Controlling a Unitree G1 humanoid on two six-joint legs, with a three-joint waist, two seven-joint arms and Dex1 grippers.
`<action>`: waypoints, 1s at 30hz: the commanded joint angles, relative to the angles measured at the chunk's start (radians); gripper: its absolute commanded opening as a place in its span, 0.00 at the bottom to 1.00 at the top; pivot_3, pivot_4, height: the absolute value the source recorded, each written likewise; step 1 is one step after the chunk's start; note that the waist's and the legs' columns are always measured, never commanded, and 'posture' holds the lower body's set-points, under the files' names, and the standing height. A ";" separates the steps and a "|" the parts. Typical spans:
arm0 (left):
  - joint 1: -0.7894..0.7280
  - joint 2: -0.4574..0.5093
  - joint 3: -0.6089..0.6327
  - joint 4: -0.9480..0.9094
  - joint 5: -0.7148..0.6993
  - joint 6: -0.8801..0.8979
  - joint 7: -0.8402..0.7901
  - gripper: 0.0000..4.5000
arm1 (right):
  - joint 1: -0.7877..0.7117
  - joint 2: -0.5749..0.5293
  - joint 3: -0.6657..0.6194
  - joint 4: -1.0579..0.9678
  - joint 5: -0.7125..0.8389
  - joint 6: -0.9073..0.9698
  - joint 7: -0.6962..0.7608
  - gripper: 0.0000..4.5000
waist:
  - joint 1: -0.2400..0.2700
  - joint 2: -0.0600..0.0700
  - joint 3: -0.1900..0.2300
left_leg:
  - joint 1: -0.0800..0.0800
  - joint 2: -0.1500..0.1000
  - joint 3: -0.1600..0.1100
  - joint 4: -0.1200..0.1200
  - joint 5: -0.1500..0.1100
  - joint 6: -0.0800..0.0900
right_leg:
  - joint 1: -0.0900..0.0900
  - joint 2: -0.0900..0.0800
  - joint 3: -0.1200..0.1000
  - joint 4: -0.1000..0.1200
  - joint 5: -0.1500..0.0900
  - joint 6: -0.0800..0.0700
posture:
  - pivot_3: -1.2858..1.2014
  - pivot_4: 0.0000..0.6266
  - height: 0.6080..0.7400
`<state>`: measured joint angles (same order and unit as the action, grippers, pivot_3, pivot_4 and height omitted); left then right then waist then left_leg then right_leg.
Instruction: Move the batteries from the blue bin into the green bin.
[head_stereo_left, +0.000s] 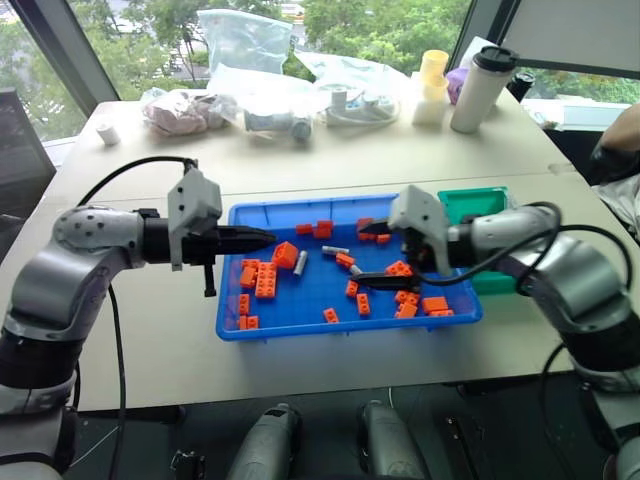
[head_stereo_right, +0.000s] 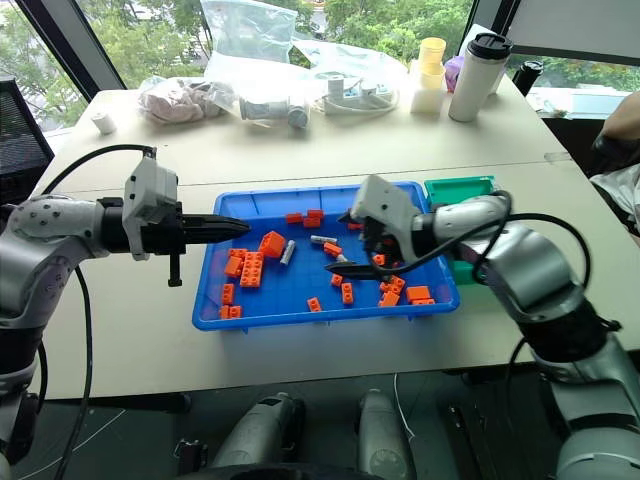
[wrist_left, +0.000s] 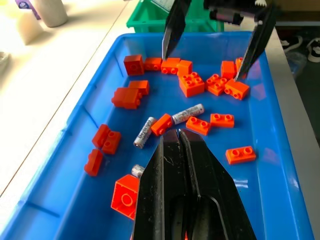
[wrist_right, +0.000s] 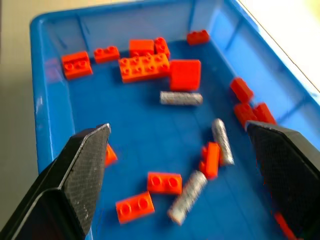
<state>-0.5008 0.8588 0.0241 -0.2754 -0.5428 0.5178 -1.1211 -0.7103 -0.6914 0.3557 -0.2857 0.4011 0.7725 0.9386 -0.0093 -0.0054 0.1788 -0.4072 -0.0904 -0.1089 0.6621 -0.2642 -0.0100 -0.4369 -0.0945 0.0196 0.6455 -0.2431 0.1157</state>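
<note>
My right gripper needs to next close on both ends of the battery (head_stereo_left: 300, 263) (wrist_right: 181, 98) beside the large smooth orange brick, the battery nearest my left gripper.
The blue bin (head_stereo_left: 340, 325) lies in front of me, strewn with orange bricks. Three slim silver batteries (wrist_right: 181, 98) (wrist_right: 221, 141) (wrist_right: 187, 196) lie among them near the tray's middle, also seen as batteries (head_stereo_left: 335, 250) from my head. My right gripper (head_stereo_left: 372, 255) hangs wide open just above the tray's right half, with the batteries ahead of its empty fingers (wrist_right: 85, 165). At the tray's left end my left gripper (head_stereo_left: 265, 238) is shut and empty, pointing inward. The green bin (head_stereo_left: 475, 200) stands against the tray's far right corner, behind my right arm.
Orange bricks (head_stereo_left: 266, 280) are scattered all over the tray. Plastic bags (head_stereo_left: 240, 40), cups (head_stereo_left: 433, 85) and a tall tumbler (head_stereo_left: 482, 88) stand along the table's far side. A person's arm (head_stereo_left: 615, 150) shows at the right edge.
</note>
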 joint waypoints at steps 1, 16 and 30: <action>-0.005 0.016 0.033 -0.021 -0.002 -0.013 -0.003 0.00 | -0.075 0.087 0.075 0.117 -0.086 -0.051 -0.007 0.99 | 0.000 0.000 0.000 | -0.001 -0.001 0.000 0.000 0.000 -0.001 | -0.001 0.000 0.000 0.000 0.000 0.000 | 0.52 0.24 1.00; 0.052 0.026 0.068 -0.093 -0.022 0.019 0.037 0.00 | -0.217 0.364 0.172 0.565 -0.323 -0.133 -0.039 0.99 | -0.008 0.000 0.000 | -0.001 -0.001 0.000 -0.001 0.004 -0.006 | -0.004 0.001 0.001 0.002 0.000 0.000 | 0.52 0.24 1.00; 0.061 0.023 0.061 -0.115 -0.023 0.024 0.060 0.00 | -0.195 0.418 0.169 0.547 -0.375 -0.094 -0.036 0.49 | -0.010 0.000 0.000 | -0.001 -0.001 0.000 -0.001 0.004 -0.007 | -0.004 0.001 0.001 0.003 0.000 0.000 | 0.52 0.24 1.00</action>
<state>-0.4350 0.8704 0.0566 -0.3620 -0.5554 0.5418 -1.0651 -0.9041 -0.2814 0.5387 0.3062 0.0361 0.6729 0.9074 -0.0197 -0.0055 0.1788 -0.4085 -0.0914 -0.1088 0.6611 -0.2604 -0.0165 -0.4413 -0.0934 0.0207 0.6484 -0.2430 0.1157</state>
